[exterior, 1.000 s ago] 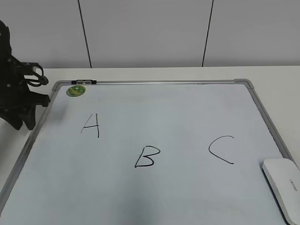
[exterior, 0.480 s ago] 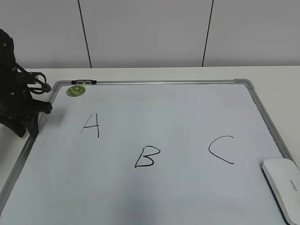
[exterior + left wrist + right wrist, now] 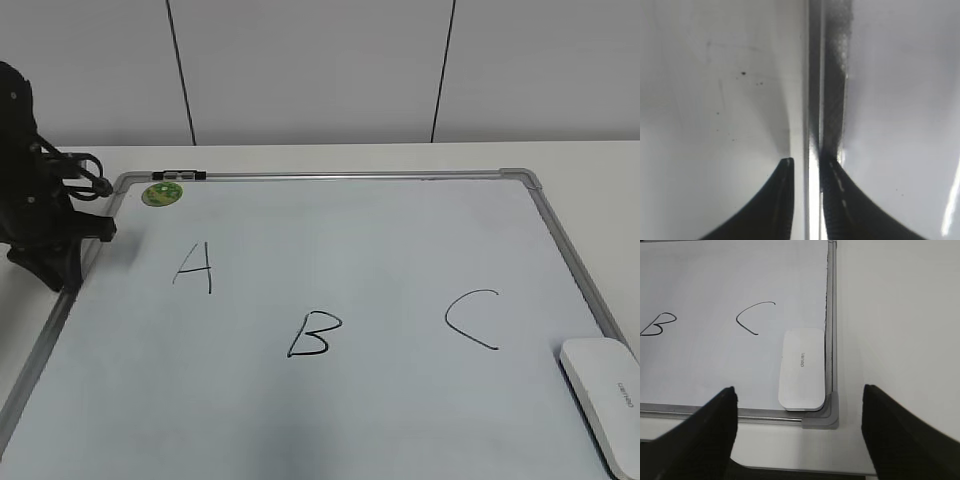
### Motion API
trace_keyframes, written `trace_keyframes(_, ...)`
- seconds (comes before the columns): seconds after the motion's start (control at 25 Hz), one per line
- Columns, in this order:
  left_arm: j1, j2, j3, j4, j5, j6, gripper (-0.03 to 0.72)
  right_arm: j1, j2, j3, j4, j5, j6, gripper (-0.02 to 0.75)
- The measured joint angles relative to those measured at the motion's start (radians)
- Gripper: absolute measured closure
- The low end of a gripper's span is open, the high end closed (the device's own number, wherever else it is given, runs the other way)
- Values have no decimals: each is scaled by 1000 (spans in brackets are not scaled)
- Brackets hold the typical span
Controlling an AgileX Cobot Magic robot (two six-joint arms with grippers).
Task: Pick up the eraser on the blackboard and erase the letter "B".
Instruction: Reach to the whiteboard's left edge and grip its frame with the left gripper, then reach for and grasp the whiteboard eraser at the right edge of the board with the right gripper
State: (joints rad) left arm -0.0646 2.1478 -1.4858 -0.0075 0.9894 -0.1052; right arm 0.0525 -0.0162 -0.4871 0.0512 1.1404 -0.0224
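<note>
The robot's right gripper will next move to the white eraser and close across the eraser's middle (image 3: 617, 397) (image 3: 802, 364), with its fingers on both long sides by the logo.
The whiteboard (image 3: 380, 250) lies flat with black letters. The letter "B" (image 3: 313, 335) is in its middle front, and shows at the left edge of the right wrist view (image 3: 657, 324). The white eraser (image 3: 605, 395) lies in the board's front right corner. In the right wrist view the eraser (image 3: 802, 370) rests against the frame. My right gripper (image 3: 799, 389) is open and empty, hovering in front of that corner; the exterior view does not show it. My left gripper (image 3: 72, 270) is at the board's left edge, its jaws (image 3: 807, 162) closed narrowly around the grey frame (image 3: 815, 100).
The letter "A" (image 3: 195, 267) is at the left and the letter "C" (image 3: 472, 318) at the right. A round green sticker (image 3: 160, 193) sits in the far left corner. The board lies on a white table (image 3: 890, 315) with a wall behind.
My left gripper has shifted right onto the board's left frame edge and settled there. The eraser and letters have not moved.
</note>
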Motion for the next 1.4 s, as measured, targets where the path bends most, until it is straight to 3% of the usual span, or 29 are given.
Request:
trace_keyframes(0.12, 0, 0, 0, -10, -4, 0, 653, 0, 0, 0, 0, 0, 0, 165)
trace_keyframes(0.44, 0, 0, 0, -12, -4, 0, 663, 0, 22, -20, 0, -11, 0, 165)
trace_keyframes(0.84, 0, 0, 0, -14, -6, 0, 663, 0, 606, -207, 25, -24, -2, 165)
trace_keyframes(1.04, 0, 0, 0, -16, -6, 0, 663, 4, 851, -221, 97, -22, -5, 165)
trace_keyframes(1.4, 0, 0, 0, -16, -6, 0, 663, 24, 1179, -222, 108, -99, -9, 165)
